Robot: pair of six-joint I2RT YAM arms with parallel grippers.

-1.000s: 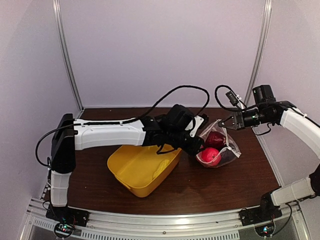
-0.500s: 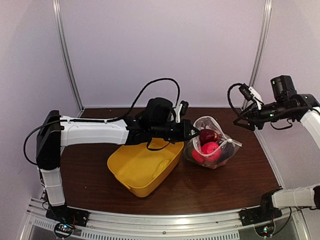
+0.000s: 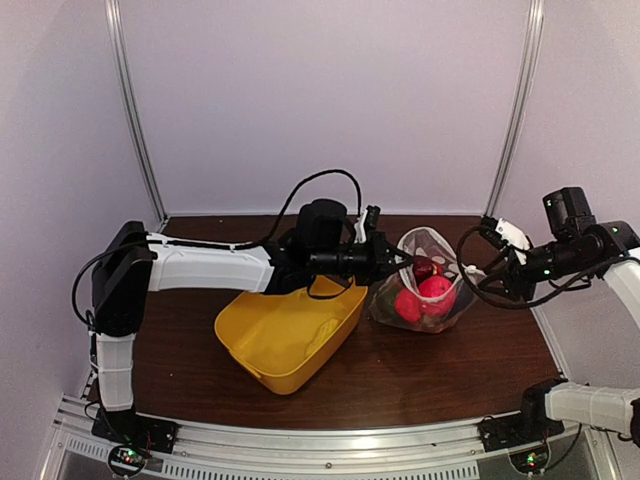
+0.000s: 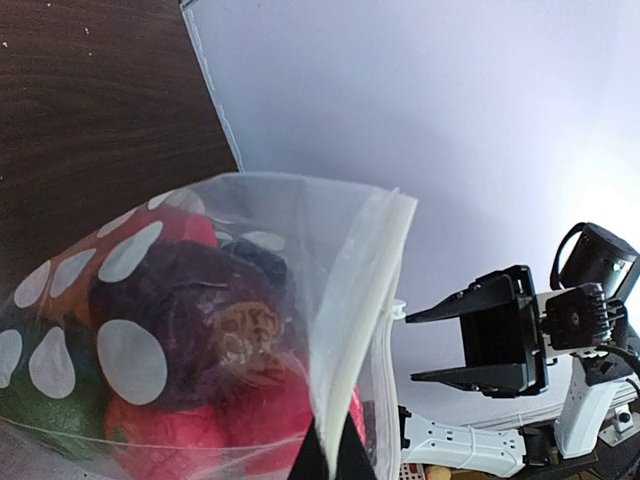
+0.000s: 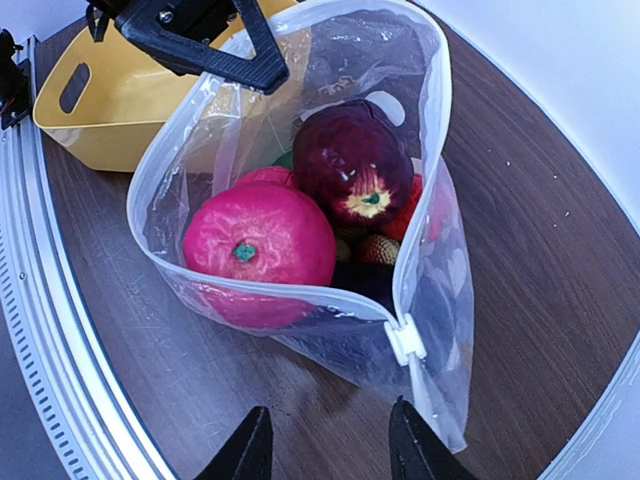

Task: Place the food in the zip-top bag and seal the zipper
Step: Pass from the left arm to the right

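Note:
My right gripper's fingers are beside the bag's corner past the white slider, so my right gripper needs to pinch that corner (image 5: pixel 445 425) before my left gripper takes the slider.
The zip-top bag (image 3: pixel 425 300) stands on the table with its mouth open. It holds the food: a pink-red round fruit (image 5: pixel 258 237), a dark purple fruit (image 5: pixel 352 160) and smaller pieces beneath. My left gripper (image 3: pixel 396 262) is shut on the bag's left mouth edge, pinching the zipper strip (image 4: pixel 352 320) between its fingertips (image 4: pixel 305 462). It also shows in the right wrist view (image 5: pixel 262 70). The white slider (image 5: pixel 405 338) sits at the near corner of the mouth. My right gripper (image 5: pixel 330 450) is open and empty, just short of the slider, at the bag's right side (image 3: pixel 488 275).
The yellow tub (image 3: pixel 288 335) sits left of the bag, under the left arm. The back wall and a corner post stand close behind the bag. The table's right edge lies beyond the right gripper.
My right gripper has come down from high at the right to the bag's right side. The left gripper shifted slightly, and the bag now stands more upright with its mouth wider.

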